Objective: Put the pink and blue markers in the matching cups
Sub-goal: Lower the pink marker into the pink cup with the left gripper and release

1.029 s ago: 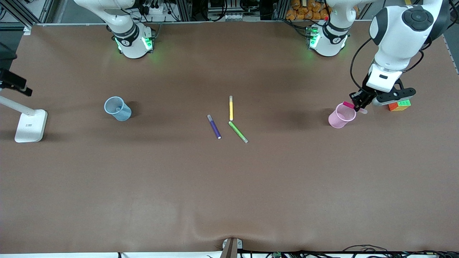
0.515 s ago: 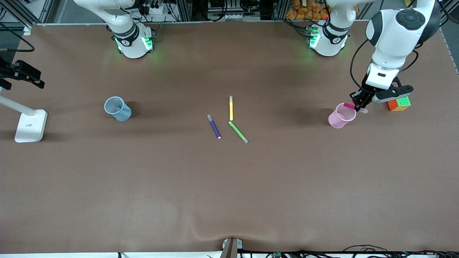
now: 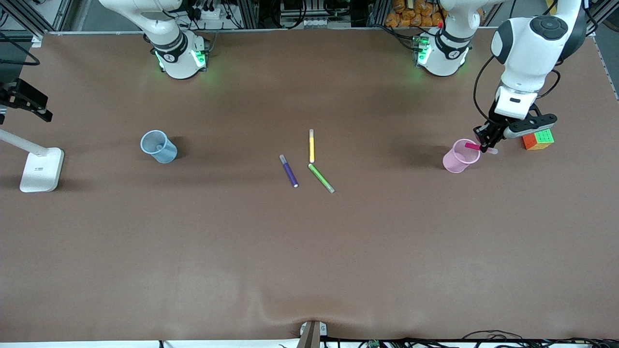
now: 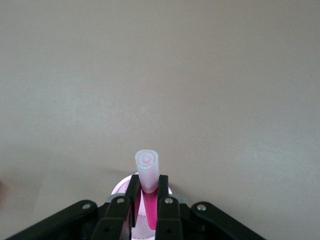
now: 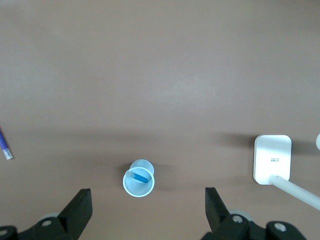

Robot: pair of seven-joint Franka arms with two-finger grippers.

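Next, my left gripper lets go of the pink marker inside the pink cup [image 3: 462,157] [image 4: 143,227] that stands near the Rubik's cube.
My left gripper [image 3: 483,144] is shut on the pink marker [image 3: 471,145] and holds it tilted over the rim of the pink cup [image 3: 459,158]. In the left wrist view the pale cap [image 4: 147,167] sticks out between the fingers [image 4: 163,186], with the magenta body pointing down into the cup [image 4: 119,187]. The blue cup [image 3: 159,147] stands toward the right arm's end of the table. In the right wrist view the blue marker [image 5: 140,176] leans inside it [image 5: 131,189]. My right gripper [image 5: 147,201] is open and empty, high above the blue cup.
A purple marker [image 3: 289,171], a yellow marker [image 3: 312,145] and a green marker [image 3: 321,178] lie mid-table. A Rubik's cube [image 3: 537,139] sits beside the left gripper. A white lamp base [image 3: 41,169] stands at the right arm's end of the table and also shows in the right wrist view [image 5: 272,159].
My left gripper has shifted slightly and sunk a little with the pink marker at the pink cup's rim. The dark right gripper at the table's end has moved a little.
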